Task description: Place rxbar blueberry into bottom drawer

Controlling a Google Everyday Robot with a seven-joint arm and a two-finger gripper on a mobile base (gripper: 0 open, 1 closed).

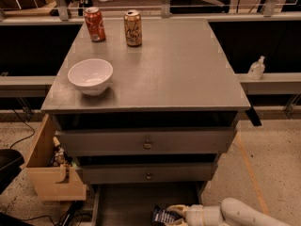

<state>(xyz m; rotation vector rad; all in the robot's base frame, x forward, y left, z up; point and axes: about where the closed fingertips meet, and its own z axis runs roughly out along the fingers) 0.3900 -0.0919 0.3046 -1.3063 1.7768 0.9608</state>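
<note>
The robot's gripper will release the rxbar blueberry about midway [143, 221] between the sides of the open bottom drawer.
The rxbar blueberry [163, 216], a dark navy wrapper with white lettering, is held in my gripper [172, 214] at the bottom edge of the camera view. The gripper is shut on it and reaches in from the right on a white arm [244, 215]. The bar sits over the open bottom drawer [122, 204], a wide grey tray with a dark interior pulled out below the two upper drawers with round knobs [147, 144]. I cannot tell whether the bar touches the drawer floor.
On the grey cabinet top [178, 65] stand a white bowl [90, 75], a red soda can [95, 24] and a tan soda can [133, 28]. A wooden box [47, 168] sits on the floor to the left. A sanitizer bottle [257, 68] stands on the right ledge.
</note>
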